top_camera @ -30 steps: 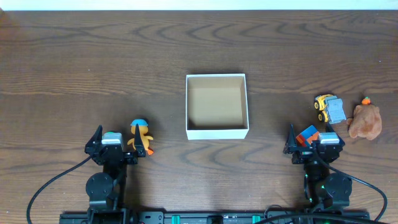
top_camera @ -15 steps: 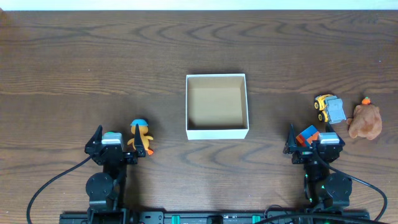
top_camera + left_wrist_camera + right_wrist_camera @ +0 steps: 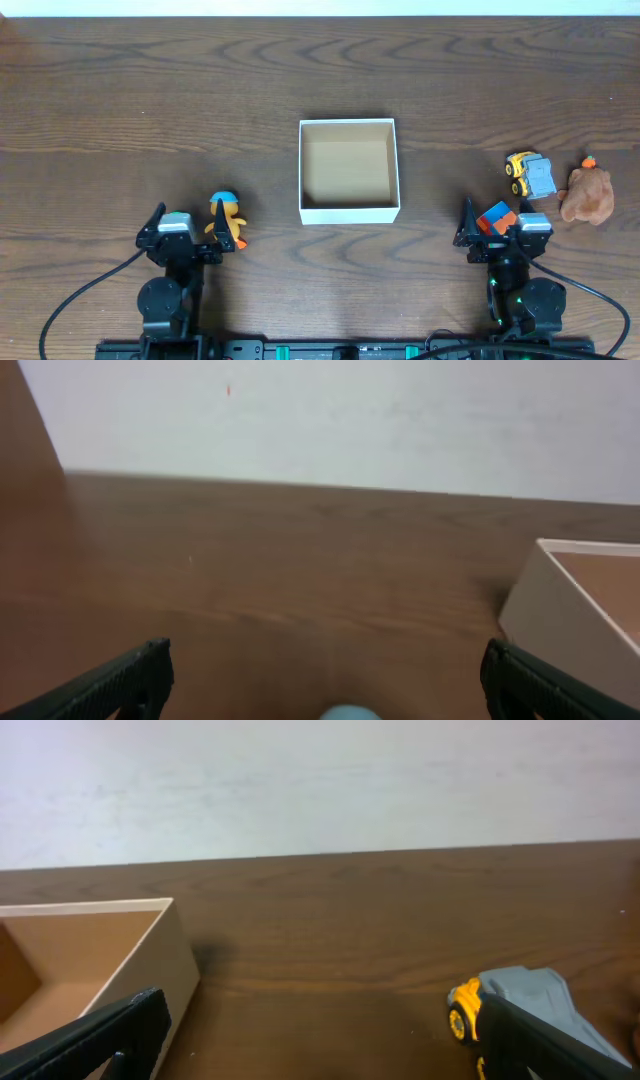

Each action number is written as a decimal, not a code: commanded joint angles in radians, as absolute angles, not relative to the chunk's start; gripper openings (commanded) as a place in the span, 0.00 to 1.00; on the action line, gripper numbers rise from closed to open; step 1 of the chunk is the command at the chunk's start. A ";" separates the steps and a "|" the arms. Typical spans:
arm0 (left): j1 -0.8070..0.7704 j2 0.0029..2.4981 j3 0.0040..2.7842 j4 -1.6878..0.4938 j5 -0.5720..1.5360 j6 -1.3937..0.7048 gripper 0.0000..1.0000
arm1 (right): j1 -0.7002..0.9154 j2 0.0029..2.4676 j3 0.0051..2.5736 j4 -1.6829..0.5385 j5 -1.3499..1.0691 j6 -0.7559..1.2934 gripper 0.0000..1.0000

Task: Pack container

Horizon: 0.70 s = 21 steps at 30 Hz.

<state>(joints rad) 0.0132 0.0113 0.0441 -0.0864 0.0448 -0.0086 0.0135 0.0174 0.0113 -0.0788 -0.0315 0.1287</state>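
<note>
I move my right gripper to the yellow and grey truck next and grip the truck's grey bed (image 3: 538, 177) (image 3: 540, 998), behind its yellow cab.
The container (image 3: 348, 211) is a small square white box with a tan inside, standing open at the table's middle. It also shows in the left wrist view (image 3: 560, 610) and the right wrist view (image 3: 110, 960). An orange duck toy with a blue cap (image 3: 226, 220) stands beside my left gripper (image 3: 187, 228), which is open and empty (image 3: 325, 680). A pale blue rounded bit (image 3: 350, 712) shows at the frame's bottom edge between its fingers. My right gripper (image 3: 500, 240) is open (image 3: 330, 1040), with an orange and blue block (image 3: 494, 217) at its fingers. A yellow and grey truck (image 3: 530, 174) stands to its right.
A brown plush toy (image 3: 586, 194) lies at the far right, next to the truck, which also shows in the right wrist view (image 3: 520, 1005). A pale wall rises behind the table's far edge. Cables run from both arm bases at the front edge.
</note>
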 commanded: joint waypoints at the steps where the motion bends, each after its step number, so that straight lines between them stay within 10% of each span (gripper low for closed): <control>1: 0.019 0.028 0.091 -0.180 0.026 -0.092 0.98 | 0.020 0.050 0.079 -0.105 -0.029 0.171 0.99; 21: 0.019 0.529 0.638 -0.591 0.026 -0.130 0.98 | -0.331 1.273 1.279 -1.034 -0.143 -0.184 0.99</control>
<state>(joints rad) 0.0132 0.5076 0.6094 -0.5842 0.0372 -0.1158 -0.2825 1.1347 1.1595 -0.9516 -0.0891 -0.0597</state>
